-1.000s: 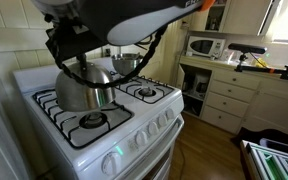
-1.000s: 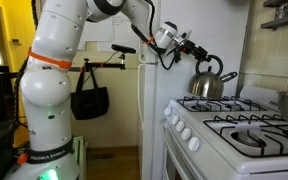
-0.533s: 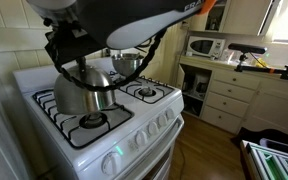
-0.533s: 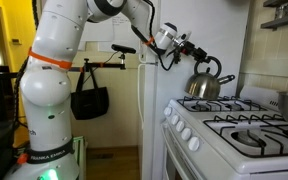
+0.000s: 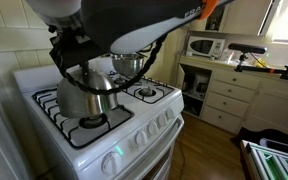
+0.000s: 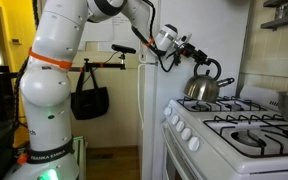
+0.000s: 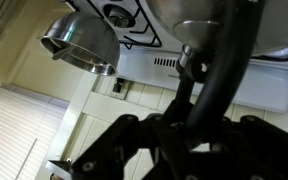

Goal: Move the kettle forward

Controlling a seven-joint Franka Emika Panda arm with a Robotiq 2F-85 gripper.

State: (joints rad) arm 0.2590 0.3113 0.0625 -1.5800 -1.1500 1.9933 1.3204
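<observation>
My gripper should set the kettle on the black grate of the white stove's near front burner [image 5: 85, 117].
The shiny steel kettle [image 5: 87, 95] hangs over the front left burner of the white stove [image 5: 144, 128]. It also shows in an exterior view [image 6: 200, 88], low over the grates; I cannot tell whether it touches them. My gripper [image 5: 80, 63] is shut on the top of the kettle's black arched handle [image 6: 210, 68]. In the wrist view, which stands upside down, the gripper [image 7: 191, 110] clamps the black handle [image 7: 216, 70], and the kettle's body [image 7: 224, 22] fills the top right.
A smaller steel pot [image 5: 127, 65] stands on the back right burner and shows in the wrist view [image 7: 79, 40]. A microwave [image 5: 206, 45] and drawers [image 5: 229, 95] stand beside the stove. A black bag [image 6: 89, 100] hangs by the robot's base.
The gripper has lowered the kettle slightly over the front left burner. The grip on the handle is unchanged.
</observation>
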